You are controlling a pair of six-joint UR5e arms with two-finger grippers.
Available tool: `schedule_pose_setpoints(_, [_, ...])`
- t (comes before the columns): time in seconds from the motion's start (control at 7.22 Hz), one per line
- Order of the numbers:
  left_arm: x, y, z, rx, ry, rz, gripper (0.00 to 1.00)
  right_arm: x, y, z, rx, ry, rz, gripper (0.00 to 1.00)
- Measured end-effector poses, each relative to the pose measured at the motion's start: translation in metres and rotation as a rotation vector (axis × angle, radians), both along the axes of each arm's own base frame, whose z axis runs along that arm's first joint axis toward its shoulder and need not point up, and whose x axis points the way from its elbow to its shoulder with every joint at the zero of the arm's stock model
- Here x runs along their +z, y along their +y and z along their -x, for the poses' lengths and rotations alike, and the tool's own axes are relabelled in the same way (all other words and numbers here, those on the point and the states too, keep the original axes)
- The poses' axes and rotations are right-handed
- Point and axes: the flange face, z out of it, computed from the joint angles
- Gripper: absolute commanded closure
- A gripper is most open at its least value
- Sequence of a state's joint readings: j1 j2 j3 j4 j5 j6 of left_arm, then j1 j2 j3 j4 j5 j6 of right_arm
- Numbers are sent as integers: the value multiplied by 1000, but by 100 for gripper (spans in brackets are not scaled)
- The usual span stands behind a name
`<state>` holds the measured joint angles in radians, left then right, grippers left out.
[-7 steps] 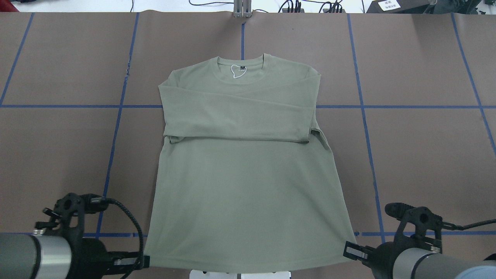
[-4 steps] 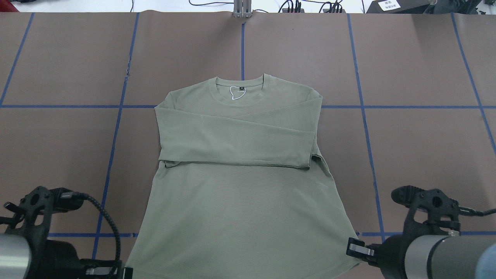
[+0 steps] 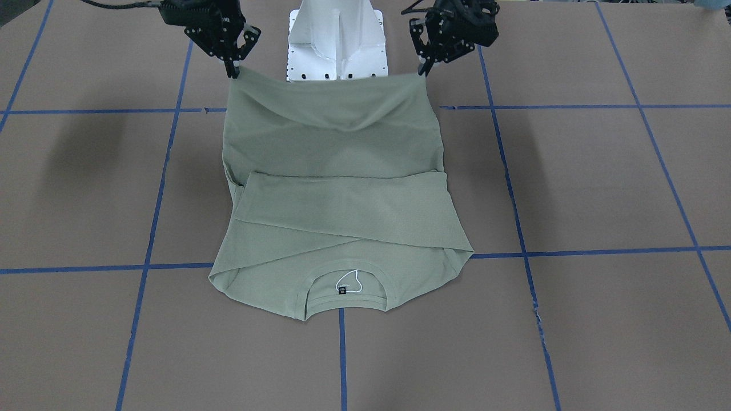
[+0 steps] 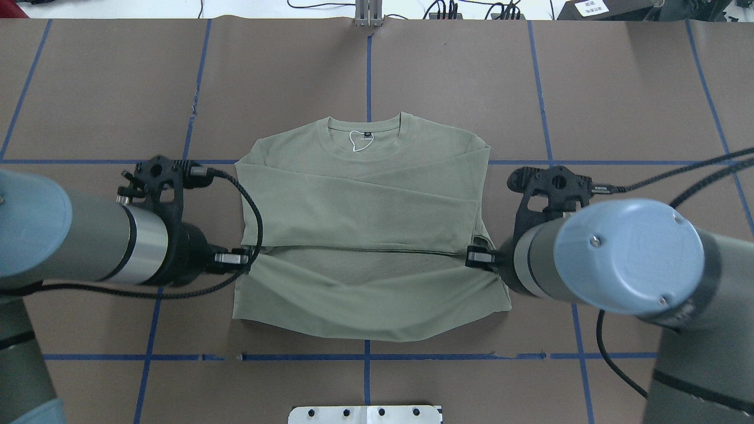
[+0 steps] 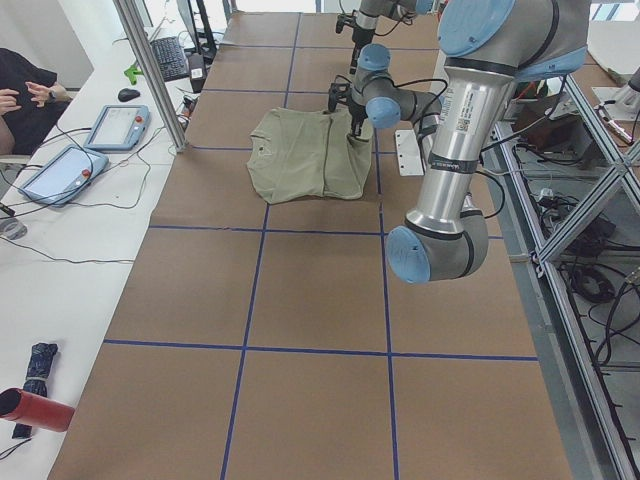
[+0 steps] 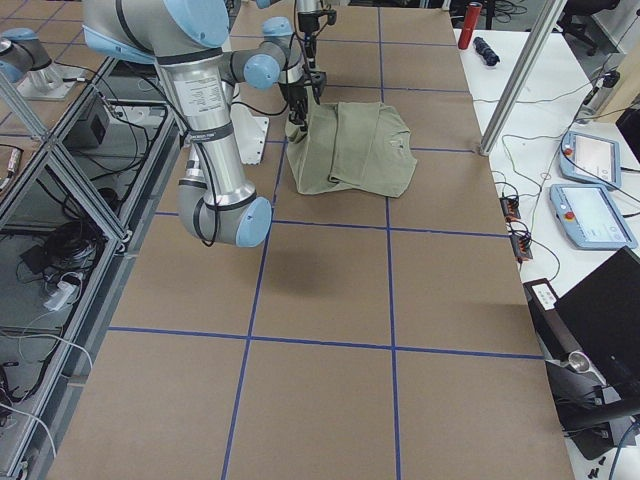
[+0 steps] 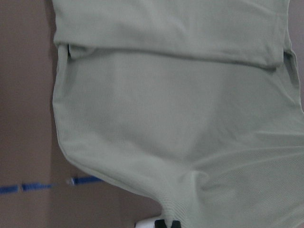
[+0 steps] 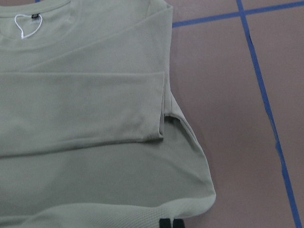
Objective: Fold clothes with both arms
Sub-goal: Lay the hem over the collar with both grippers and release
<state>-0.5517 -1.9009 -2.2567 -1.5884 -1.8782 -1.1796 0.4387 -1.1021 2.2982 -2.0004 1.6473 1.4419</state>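
Observation:
I need to use my left gripper to lay its hem corner, now lifted over the shirt's lower body, down on the shirt's nearest shoulder edge (image 3: 466, 268), next to the outer end of the folded sleeve.
The pale sage-green shirt (image 4: 365, 194) lies front up on the brown table with its neckline and dark tag (image 4: 366, 135) at the far side and both sleeves folded across the chest. My left gripper (image 4: 244, 258) is shut on the left hem corner. My right gripper (image 4: 471, 257) is shut on the right hem corner. The hem hangs stretched between them, lifted over the shirt's lower body. In the front-facing view the left gripper (image 3: 425, 71) and right gripper (image 3: 233, 71) hold the hem up above the shirt (image 3: 342, 228). The wrist views show the shirt (image 7: 180, 118) (image 8: 95, 118) below.
The white pedestal (image 4: 365, 415) stands at the table's near edge, also seen in the front-facing view (image 3: 337, 40). Blue tape lines (image 4: 177, 176) grid the brown cover. A metal post (image 5: 150, 70) and tablets (image 5: 115, 125) stand beyond the far edge.
Both grippers have risen and moved away from the robot, carrying the hem up and over the lower body. Before that, the shirt slid a little toward the robot.

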Motion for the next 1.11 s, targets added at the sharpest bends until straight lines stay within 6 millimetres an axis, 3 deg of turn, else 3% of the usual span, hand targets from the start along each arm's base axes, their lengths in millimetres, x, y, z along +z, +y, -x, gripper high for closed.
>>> schedule_pose_setpoints(0.28, [14,-76,5,-47,-77,-56,100,14,-87,29,56,5,-21,100])
schedule_pose_setpoints(0.42, [23,-106,-5,-57,-116,-57,100,28,-123,42,75,16,-34,100])
schedule_pose_setpoints(0.83, [65,-177,-60,-85,-194,-77,100,75,-224,90,113,50,-55,100])
schedule_pose_setpoints(1.11, [106,-218,-92,-103,-205,-81,100,106,-262,103,117,78,-60,100])
